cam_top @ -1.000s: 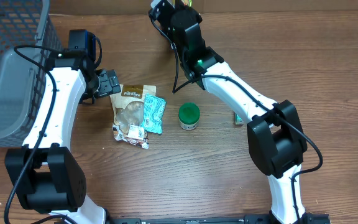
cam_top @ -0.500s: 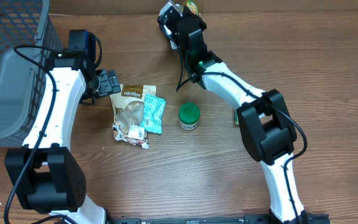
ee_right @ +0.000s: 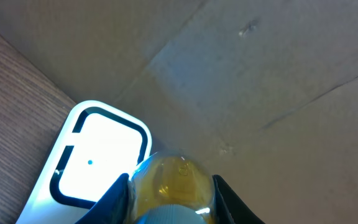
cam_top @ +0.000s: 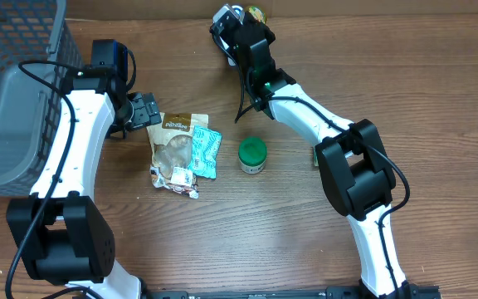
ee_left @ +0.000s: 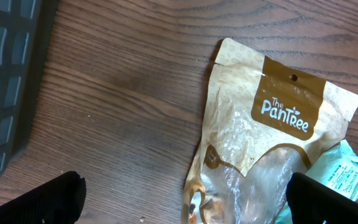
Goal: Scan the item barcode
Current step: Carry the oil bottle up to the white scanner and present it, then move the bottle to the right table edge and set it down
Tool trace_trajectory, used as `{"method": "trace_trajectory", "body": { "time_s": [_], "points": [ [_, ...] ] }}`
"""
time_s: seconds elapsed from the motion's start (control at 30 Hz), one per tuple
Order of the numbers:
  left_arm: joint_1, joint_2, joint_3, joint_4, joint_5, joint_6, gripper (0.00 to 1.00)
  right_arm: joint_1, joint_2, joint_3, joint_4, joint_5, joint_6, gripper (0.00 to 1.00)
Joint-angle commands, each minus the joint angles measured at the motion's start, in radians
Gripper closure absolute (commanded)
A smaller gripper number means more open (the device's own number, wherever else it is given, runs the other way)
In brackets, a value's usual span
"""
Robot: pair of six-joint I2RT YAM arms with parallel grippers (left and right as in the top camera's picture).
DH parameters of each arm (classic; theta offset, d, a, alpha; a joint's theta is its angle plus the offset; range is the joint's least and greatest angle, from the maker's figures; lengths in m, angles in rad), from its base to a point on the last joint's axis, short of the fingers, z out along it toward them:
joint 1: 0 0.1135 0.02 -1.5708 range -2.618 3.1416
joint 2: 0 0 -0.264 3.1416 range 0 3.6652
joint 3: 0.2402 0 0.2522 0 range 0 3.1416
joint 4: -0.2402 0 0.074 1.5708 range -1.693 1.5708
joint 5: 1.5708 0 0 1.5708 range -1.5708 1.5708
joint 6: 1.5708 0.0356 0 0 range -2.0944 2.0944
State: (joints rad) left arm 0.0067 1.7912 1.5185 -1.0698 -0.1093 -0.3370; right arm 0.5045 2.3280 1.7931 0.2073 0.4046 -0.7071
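Note:
My right gripper is going to put the small clear bottle, now held beside the scanner's lit window, down on the open table [cam_top: 382, 136] to the right of the small blue-and-white box.
My right gripper [ee_right: 169, 200] is shut on a small clear bottle of yellow liquid [ee_right: 170, 182], one black finger on each side of it. The bottle is held just beside the lit window of a white scanner [ee_right: 98, 158]. In the overhead view this gripper [cam_top: 247, 17] is at the table's far edge, with the bottle [cam_top: 257, 13] and the scanner [cam_top: 225, 13] at its tip. My left gripper [ee_left: 185, 202] is open and holds nothing, hovering over the top of a tan "The Pantree" snack pouch [ee_left: 260, 143] that lies flat. No barcode shows on the bottle.
A teal packet [cam_top: 207, 152] lies against the pouch [cam_top: 175, 148], and a green-lidded jar [cam_top: 252, 155] stands mid-table. A grey basket [cam_top: 15, 91] fills the far left. A small item [cam_top: 315, 156] peeks from behind the right arm. A cardboard wall [ee_right: 260, 74] rises behind the scanner.
The right arm swung its elbow in and carried the bottle slightly right along the far edge, then held still. The left arm has not moved.

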Motion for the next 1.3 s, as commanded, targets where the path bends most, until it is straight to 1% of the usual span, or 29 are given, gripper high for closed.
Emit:
{"method": "trace_trajectory", "body": {
  "time_s": [0.0, 0.2, 0.33, 0.4, 0.53, 0.63, 0.73, 0.87, 1.0, 1.17, 1.27],
  "points": [
    [0.000, -0.019, 0.015, 0.001, -0.005, 0.001, 0.00, 0.001, -0.010, 0.019, 0.014, 0.014, 0.003, 0.96],
    [0.000, -0.019, 0.015, 0.001, -0.005, 0.001, 0.00, 0.001, -0.011, 0.020, 0.016, 0.016, 0.003, 0.96],
    [0.000, -0.019, 0.015, 0.001, -0.005, 0.001, 0.00, 0.001, -0.042, 0.020, 0.015, 0.087, 0.012, 0.96],
    [0.000, -0.019, 0.015, 0.001, -0.005, 0.001, 0.00, 0.001, -0.080, 0.020, 0.009, 0.108, 0.091, 0.96],
    [-0.001, -0.019, 0.015, 0.001, -0.005, 0.001, 0.00, -0.007, -0.181, 0.020, -0.084, 0.110, 0.219, 0.96],
    [0.000, -0.019, 0.015, 0.001, -0.005, 0.000, 0.00, -0.019, -0.262, 0.020, -0.215, 0.110, 0.299, 0.96],
    [0.000, -0.019, 0.015, 0.001, -0.005, 0.001, 0.00, -0.045, -0.340, 0.020, -0.403, 0.111, 0.402, 0.96],
    [0.000, -0.019, 0.015, 0.000, -0.005, 0.001, 0.00, -0.098, -0.435, 0.020, -0.695, 0.104, 0.600, 0.96],
    [0.000, -0.019, 0.015, 0.001, -0.005, 0.001, 0.00, -0.188, -0.495, 0.020, -0.953, 0.031, 0.744, 0.96],
    [0.000, -0.019, 0.015, 0.001, -0.005, 0.001, 0.00, -0.331, -0.503, 0.018, -1.209, -0.025, 0.850, 0.96],
    [0.000, -0.019, 0.015, 0.001, -0.005, 0.001, 0.00, -0.413, -0.502, -0.007, -1.286, -0.092, 0.890, 0.94]
  ]
}}
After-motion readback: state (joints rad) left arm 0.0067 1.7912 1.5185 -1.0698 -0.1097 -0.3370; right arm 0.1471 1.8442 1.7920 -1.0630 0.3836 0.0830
